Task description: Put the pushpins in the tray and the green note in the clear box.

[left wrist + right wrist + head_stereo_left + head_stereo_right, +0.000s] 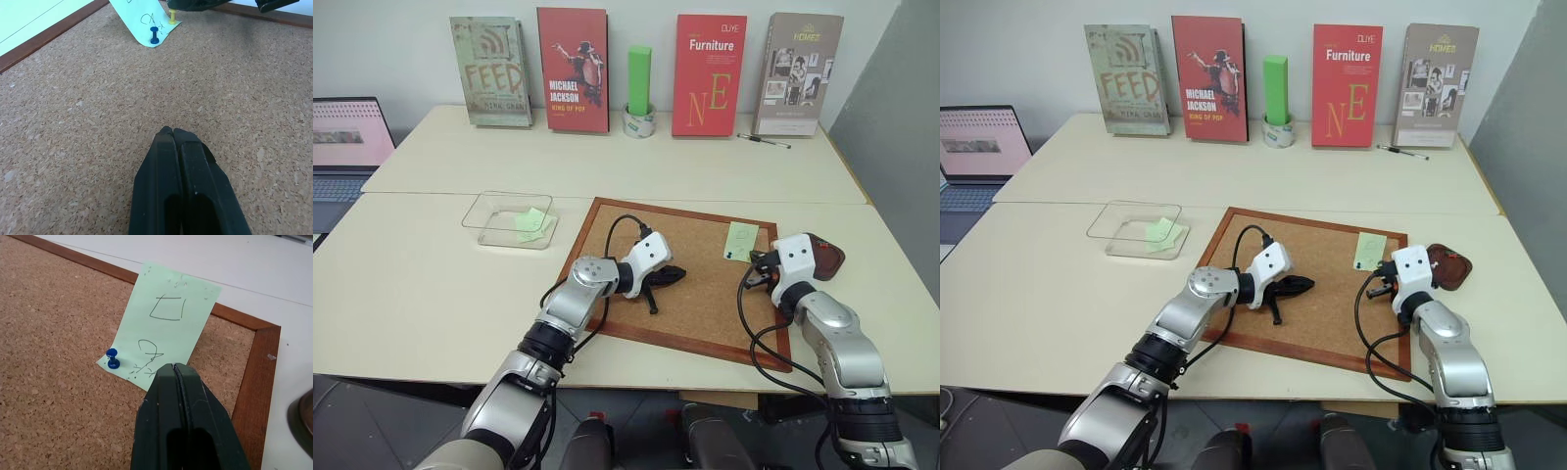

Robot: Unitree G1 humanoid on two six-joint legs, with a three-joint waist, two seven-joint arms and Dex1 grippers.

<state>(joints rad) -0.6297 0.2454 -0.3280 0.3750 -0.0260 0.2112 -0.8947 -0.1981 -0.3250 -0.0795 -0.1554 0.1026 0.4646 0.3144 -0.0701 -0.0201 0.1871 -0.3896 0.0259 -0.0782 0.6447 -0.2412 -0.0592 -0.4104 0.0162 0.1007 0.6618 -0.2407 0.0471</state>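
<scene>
My right gripper will open its shut fingers, as the yellow pushpin's top is outside them, and close around the pushpin [172, 19] before pulling it from the green note.
A pale green note [168, 318] with pen marks lies on the corkboard [695, 304] near its far right corner. A blue pushpin [112, 358] stands in the note's near corner. A yellow pushpin [172, 18] stands beside it, its top meeting the fingertips of my right gripper [173, 366], which is shut but not holding it. The dark reddish tray [829, 257] sits on the table just right of that hand. My left gripper [675, 275] is shut and empty, hovering low over the middle of the board. The clear box [487, 208] stands left of the board with another green note [530, 223] inside.
Several books [573, 69] stand along the far wall. Between them is a bright green upright block [639, 80] in a tape roll. A pen [764, 140] lies at the back right, and a laptop [347, 137] sits at the far left.
</scene>
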